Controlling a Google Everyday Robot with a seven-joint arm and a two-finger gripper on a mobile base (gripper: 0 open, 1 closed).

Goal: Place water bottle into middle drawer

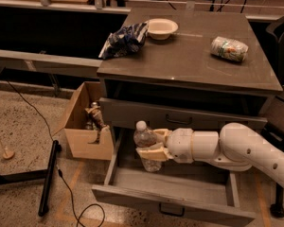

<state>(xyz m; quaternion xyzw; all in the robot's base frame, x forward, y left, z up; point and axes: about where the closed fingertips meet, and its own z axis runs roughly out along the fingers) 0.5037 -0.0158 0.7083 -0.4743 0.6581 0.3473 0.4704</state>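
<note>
Next, my gripper releases the water bottle on the open drawer's grey bottom (173, 176), straight behind the small dark handle.
The water bottle (145, 143) is clear with a white cap and stands upright in my gripper (154, 145). The gripper is shut on the bottle's body, with cream fingers (154, 154) on either side. My white arm reaches in from the right. The bottle hangs over the left part of the open middle drawer (175, 186), its base seen against the grey tray floor. I cannot tell whether the base touches the floor. The drawer's front panel carries a small dark handle (172, 212).
The cabinet top (189, 60) holds a white bowl (162, 28), a crumpled dark chip bag (125, 40) and a green-and-white can (229, 48) lying on its side. The top drawer (180, 118) is closed. A cardboard box (87, 129) stands on the floor at left, with a black bar and cable.
</note>
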